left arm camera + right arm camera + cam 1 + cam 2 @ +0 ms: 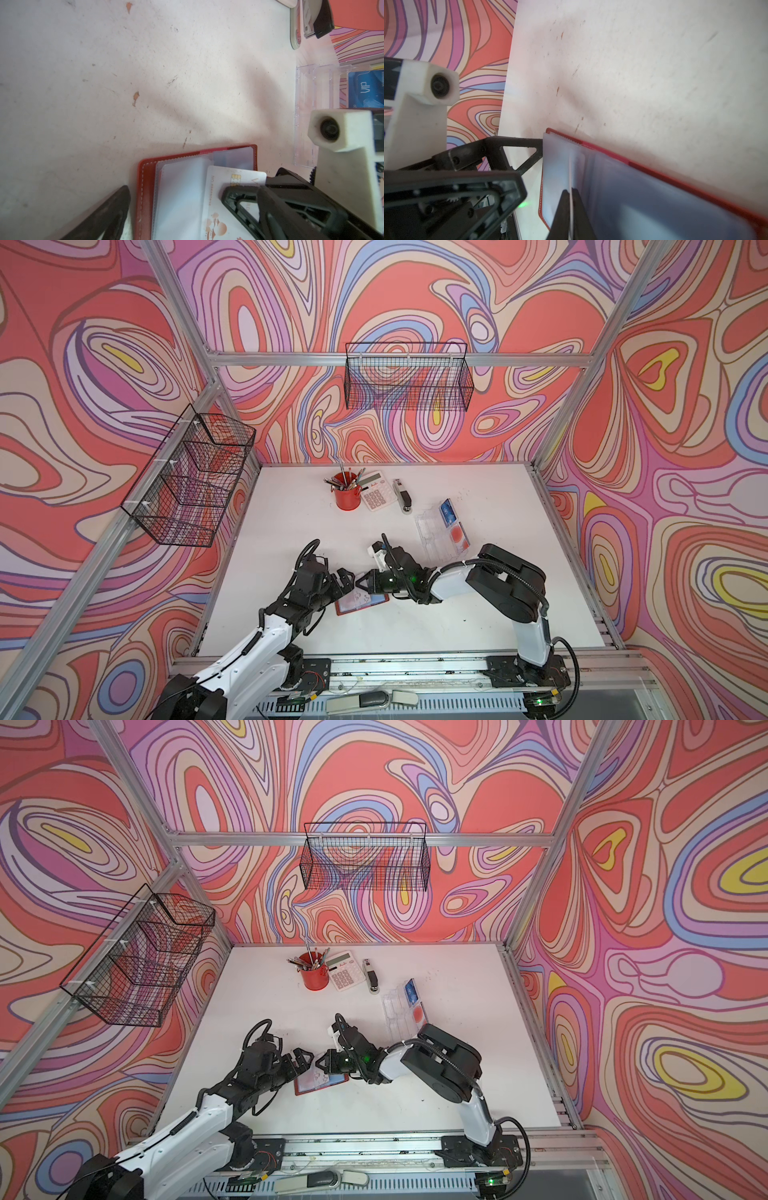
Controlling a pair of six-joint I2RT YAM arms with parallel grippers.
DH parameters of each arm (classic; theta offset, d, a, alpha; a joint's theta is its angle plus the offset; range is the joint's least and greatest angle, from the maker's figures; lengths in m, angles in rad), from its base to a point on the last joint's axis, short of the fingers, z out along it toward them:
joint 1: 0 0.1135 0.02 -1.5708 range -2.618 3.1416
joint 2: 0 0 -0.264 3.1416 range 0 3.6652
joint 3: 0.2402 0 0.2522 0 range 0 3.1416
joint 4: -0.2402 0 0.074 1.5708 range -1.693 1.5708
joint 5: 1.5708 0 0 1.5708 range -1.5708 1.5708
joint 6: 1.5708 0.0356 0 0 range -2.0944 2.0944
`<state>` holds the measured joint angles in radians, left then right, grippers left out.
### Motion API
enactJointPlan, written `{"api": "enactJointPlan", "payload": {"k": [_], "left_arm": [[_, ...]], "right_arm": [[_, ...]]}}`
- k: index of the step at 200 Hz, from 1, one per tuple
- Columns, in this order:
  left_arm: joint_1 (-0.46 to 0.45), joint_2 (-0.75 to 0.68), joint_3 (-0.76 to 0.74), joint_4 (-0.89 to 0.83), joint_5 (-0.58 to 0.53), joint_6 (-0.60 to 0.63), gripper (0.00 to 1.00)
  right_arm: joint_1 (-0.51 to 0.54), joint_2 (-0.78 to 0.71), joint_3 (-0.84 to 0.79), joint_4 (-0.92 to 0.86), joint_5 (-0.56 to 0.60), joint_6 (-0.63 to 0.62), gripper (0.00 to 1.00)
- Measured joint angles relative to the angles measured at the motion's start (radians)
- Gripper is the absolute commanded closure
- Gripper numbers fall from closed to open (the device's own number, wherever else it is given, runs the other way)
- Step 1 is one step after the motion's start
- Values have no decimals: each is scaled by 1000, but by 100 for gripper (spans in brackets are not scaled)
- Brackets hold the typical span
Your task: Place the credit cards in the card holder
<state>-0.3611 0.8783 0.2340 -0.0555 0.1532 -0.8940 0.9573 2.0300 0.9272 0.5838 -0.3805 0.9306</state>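
Observation:
Next, my right gripper lets go of the pale credit card on the clear sleeves (372, 595) (584, 216) by the card holder's fold.
The card holder (344, 610) lies open on the table near the front, red cover down and clear sleeves up. My right gripper (360, 583) is shut on a pale credit card (218, 207) with orange marks and a gold chip. The card is over the sleeves (633, 197) and shows edge-on between the right fingers (577, 209). My left gripper (345, 577) is open just left of the holder. One of its fingers (112, 214) rests by the holder's stitched edge (143, 187). More credit cards, blue (446, 509) and pale with a red circle (457, 533), sit at the right.
The blue and red-circle cards lie in a clear acrylic tray (430, 537) right of centre. At the back of the table stand a red pen cup (346, 495), a calculator (376, 491) and a stapler (402, 495). Wire baskets hang on the back wall (409, 377) and the left wall (191, 481).

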Motion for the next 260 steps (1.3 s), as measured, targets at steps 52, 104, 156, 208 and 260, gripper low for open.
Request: {"api": "enactJointPlan", "payload": {"k": [52, 104, 156, 208, 260], "left_arm": [[0, -6, -8, 9, 0, 0, 3], [0, -10, -33, 55, 2, -6, 3], [0, -8, -81, 172, 19, -39, 3], [-62, 118, -61, 302, 17, -53, 2], [-129, 151, -50, 337, -33, -88, 1]], "right_arm": [[0, 11, -4, 15, -12, 18, 100], [0, 26, -4, 21, -10, 32, 100], [-1, 35, -6, 61, -19, 61, 100], [-14, 55, -45, 155, -29, 114, 100], [-40, 47, -92, 214, -12, 145, 100]]}}
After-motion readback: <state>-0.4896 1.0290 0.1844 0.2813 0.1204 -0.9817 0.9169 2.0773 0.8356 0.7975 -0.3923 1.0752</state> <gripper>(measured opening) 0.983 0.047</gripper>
